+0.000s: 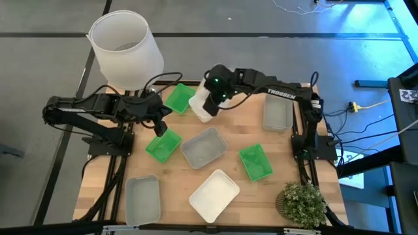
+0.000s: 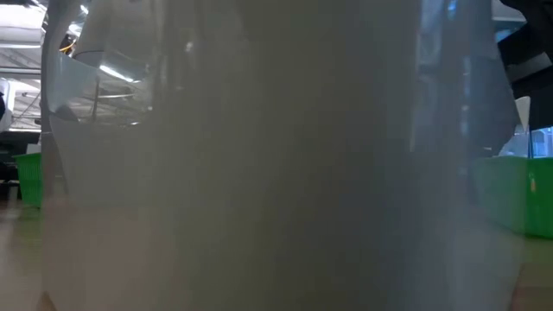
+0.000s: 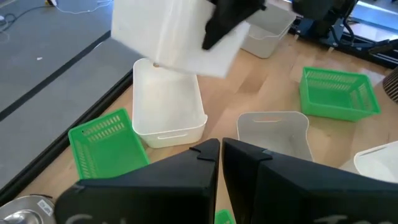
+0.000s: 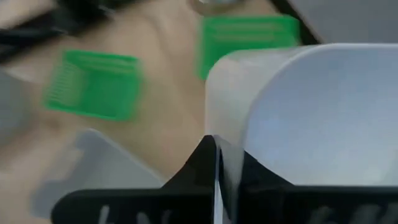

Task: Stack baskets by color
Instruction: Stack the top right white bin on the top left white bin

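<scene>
Next, my right gripper releases the white basket between the far green basket and the far grey basket (image 1: 228,103).
My right gripper (image 1: 213,98) is shut on a white basket (image 3: 177,34) held in the air over the table's far middle. Straight below it a second white basket (image 3: 166,106) rests on its bottom on the table. My left gripper (image 3: 221,149) is shut and hovers above the far end of a green basket (image 1: 163,145). I cannot see it touching that basket. Two more green baskets (image 1: 177,98) (image 1: 255,162), a third white one (image 1: 214,194) and three grey ones (image 1: 204,147) (image 1: 142,199) (image 1: 277,112) lie scattered on the table. My right gripper pinches one side wall of the white basket at its rim (image 4: 221,152), one finger inside the basket and one outside. The fingers slant down from the table's right. The basket hangs tilted and clear of the white basket below.
A big white bin (image 1: 125,47) stands at the far left corner, behind my left arm. A small potted plant (image 1: 302,202) sits at the near right corner. In the low view a white basket (image 2: 276,173) fills almost the whole picture.
</scene>
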Robot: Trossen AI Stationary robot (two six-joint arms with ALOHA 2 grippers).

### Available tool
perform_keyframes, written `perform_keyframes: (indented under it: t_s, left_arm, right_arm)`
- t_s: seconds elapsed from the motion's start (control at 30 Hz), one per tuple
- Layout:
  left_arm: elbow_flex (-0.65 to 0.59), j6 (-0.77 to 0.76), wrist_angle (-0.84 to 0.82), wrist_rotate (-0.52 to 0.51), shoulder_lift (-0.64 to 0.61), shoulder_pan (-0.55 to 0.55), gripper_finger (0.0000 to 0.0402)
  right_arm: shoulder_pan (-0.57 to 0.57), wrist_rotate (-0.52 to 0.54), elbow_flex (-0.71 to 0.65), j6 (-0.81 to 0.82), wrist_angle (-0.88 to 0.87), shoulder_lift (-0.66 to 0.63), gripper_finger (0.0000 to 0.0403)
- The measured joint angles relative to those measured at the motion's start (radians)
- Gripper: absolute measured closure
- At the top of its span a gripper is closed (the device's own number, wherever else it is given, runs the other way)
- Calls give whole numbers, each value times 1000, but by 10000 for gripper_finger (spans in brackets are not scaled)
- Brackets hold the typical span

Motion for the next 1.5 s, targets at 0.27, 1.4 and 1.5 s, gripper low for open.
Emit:
perform_keyframes:
  t_s: [0.27,1.4,1.5]
  left_arm:
    - [0,0,0,53,0,-1,390]
    - [0,15,-26,92,0,0,390]
    - [0,68,-26,94,0,0,390]
  right_arm:
    - [8,-76,0,-6,45,72,402]
    - [-48,98,121,245,-165,165,403]
    - [-52,109,135,292,-166,165,403]
